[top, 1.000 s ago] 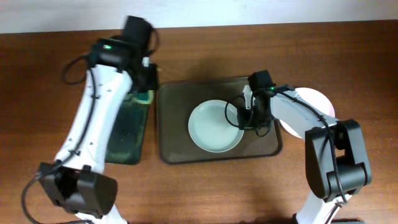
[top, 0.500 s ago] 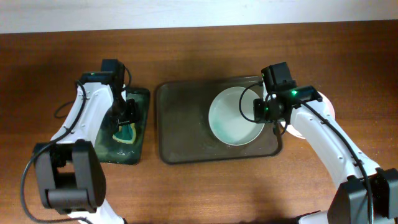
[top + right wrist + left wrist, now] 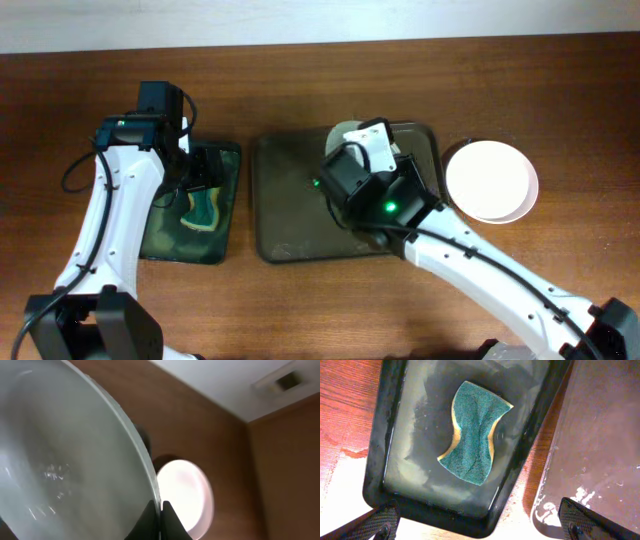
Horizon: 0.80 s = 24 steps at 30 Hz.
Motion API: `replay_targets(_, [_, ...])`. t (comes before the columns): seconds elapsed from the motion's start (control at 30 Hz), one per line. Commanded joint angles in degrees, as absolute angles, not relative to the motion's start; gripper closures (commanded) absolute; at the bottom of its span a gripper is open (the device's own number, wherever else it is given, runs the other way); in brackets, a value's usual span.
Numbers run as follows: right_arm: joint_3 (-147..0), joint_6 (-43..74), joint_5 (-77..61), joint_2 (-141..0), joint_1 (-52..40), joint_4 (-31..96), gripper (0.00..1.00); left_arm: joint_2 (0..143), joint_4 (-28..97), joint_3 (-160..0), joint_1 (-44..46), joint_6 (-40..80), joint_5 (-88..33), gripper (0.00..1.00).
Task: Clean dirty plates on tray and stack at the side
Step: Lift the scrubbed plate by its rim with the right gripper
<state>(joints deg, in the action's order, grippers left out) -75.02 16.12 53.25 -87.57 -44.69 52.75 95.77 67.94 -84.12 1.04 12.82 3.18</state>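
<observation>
I should use my right gripper to set the pale green plate down on top of the white plate [image 3: 490,178] [image 3: 182,496] next to the big tray.
My right gripper [image 3: 161,519] is shut on the rim of a pale green plate [image 3: 65,460], which is lifted and tilted on edge. In the overhead view only a sliver of that plate [image 3: 346,133] shows beside my raised right arm, above the dark tray [image 3: 290,200]. A white plate [image 3: 490,180] lies on the table right of the tray and also shows in the right wrist view [image 3: 182,495]. My left gripper [image 3: 481,527] is open above a green-and-yellow sponge [image 3: 475,432], which lies loose in the small black tray [image 3: 375,460]. Seen from overhead, the left gripper [image 3: 199,168] hangs over the sponge [image 3: 203,208].
The small black tray [image 3: 160,238] holds a film of water and sits left of the big tray, a strip of wood between them. The big tray's wet floor [image 3: 605,435] shows white smears. My right arm crosses the tray's right half.
My left gripper has opened and let the sponge drop into the small tray. My right arm has lifted the green plate off the big tray and tipped it on edge.
</observation>
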Motion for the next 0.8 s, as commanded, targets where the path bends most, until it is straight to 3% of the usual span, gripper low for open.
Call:
replay_targets(0.0, [-76.36,16.8,64.88,-86.21,-48.73,54.74,0.96,95.13,68.01,-84.95,0.67,12.51,2.59,0.01])
replay_targets(0.77, [-76.36,16.8,65.21,-86.24,-50.24,57.95,0.96,95.13,68.01,-84.95,0.67,12.51,2.57,0.01])
